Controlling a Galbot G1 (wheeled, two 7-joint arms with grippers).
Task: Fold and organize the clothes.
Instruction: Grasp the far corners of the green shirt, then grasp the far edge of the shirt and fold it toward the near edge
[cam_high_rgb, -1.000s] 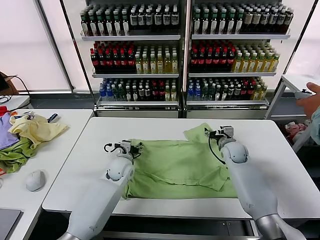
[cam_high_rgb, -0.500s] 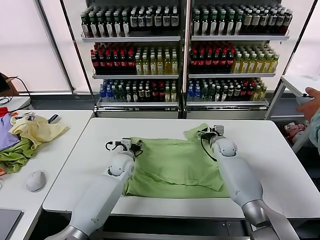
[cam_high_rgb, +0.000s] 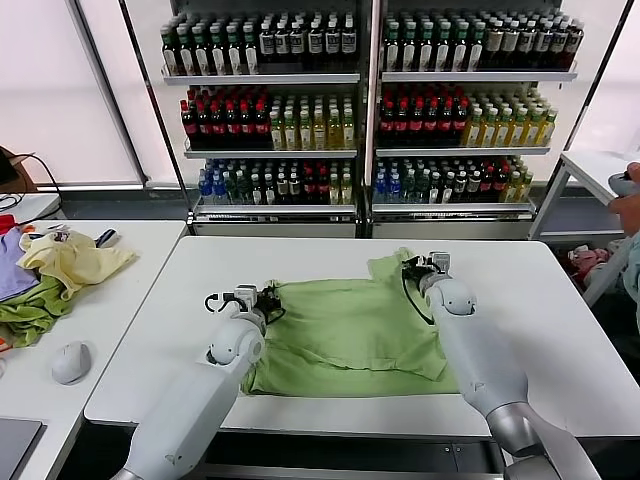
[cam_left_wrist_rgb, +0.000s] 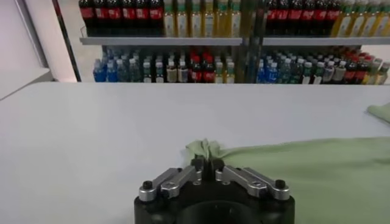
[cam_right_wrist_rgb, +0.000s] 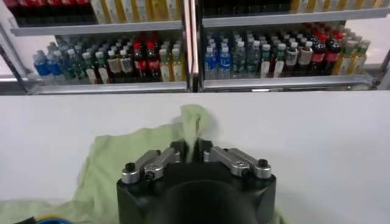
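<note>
Next, my left gripper releases the far corner of the light green shirt on the shirt's side edge (cam_high_rgb: 259, 329), just past the long crease in the shirt.
The light green shirt (cam_high_rgb: 345, 335) lies spread and partly folded on the white table (cam_high_rgb: 520, 310). My left gripper (cam_high_rgb: 268, 296) is shut on the shirt's left edge; in the left wrist view (cam_left_wrist_rgb: 207, 163) a pinch of green cloth (cam_left_wrist_rgb: 206, 148) bunches between its fingers. My right gripper (cam_high_rgb: 412, 266) is shut on the shirt's far right part, near a sleeve (cam_high_rgb: 392, 265); in the right wrist view (cam_right_wrist_rgb: 194, 148) a fold of cloth (cam_right_wrist_rgb: 194, 122) rises from between its fingers. Collar and print patch are hidden.
A second table on the left holds a pale yellow garment (cam_high_rgb: 72, 258), a darker green one (cam_high_rgb: 28, 310), a purple one (cam_high_rgb: 10, 262) and a grey mouse (cam_high_rgb: 70, 361). Bottle shelves (cam_high_rgb: 370, 100) stand behind. A person's hand (cam_high_rgb: 625, 195) shows at the right edge.
Both grippers have come down and closed on the shirt. The shirt lies almost where it was.
</note>
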